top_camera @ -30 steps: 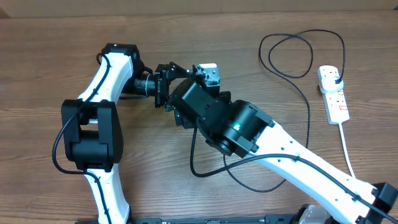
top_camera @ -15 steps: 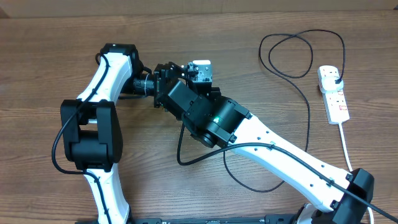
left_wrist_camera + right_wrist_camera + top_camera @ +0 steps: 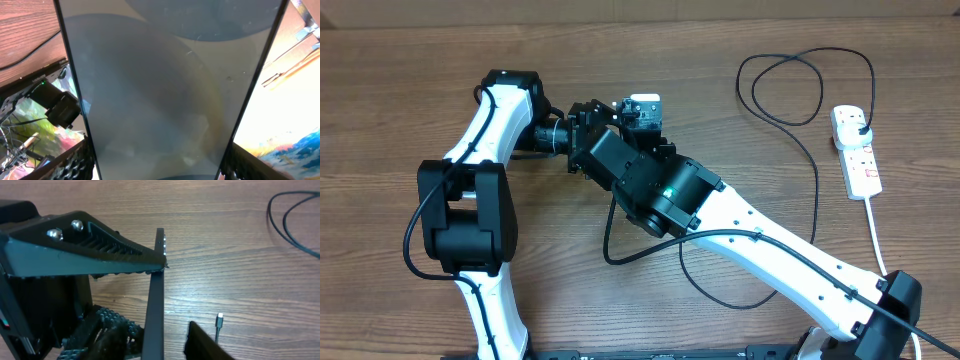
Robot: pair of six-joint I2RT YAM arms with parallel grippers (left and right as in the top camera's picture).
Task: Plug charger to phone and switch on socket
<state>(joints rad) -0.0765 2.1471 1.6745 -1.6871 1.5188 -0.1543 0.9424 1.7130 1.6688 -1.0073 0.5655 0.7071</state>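
Note:
My left gripper is across the phone's long edges, so my right gripper needs to hold the phone and turn it for my left gripper to take the phone's flat sides [image 3: 155, 87].
The phone [image 3: 160, 90] fills the left wrist view, its screen dim grey, held on edge between the jaws of my left gripper [image 3: 155, 167], which is shut on it. In the right wrist view the phone [image 3: 156, 295] shows edge-on between the fingers of my right gripper [image 3: 155, 339], which is open with a gap on the right side. The charger's small plug tip [image 3: 219, 321] lies on the table beside it. Overhead, the charger cable [image 3: 817, 180] loops to the socket [image 3: 858, 152], a white strip with a white plug [image 3: 860, 125] in it. Both arms hide the phone overhead.
The socket's thick white cord [image 3: 876, 235] runs toward the front right edge. The charger cable makes a loop [image 3: 790, 90] at the back right and another curve [image 3: 720, 295] under the right arm. The two arms meet over the table's middle left [image 3: 595, 140].
The right arm shifted slightly left, its gripper already at the left gripper and the phone one second ago; since half a second ago nothing has visibly moved.

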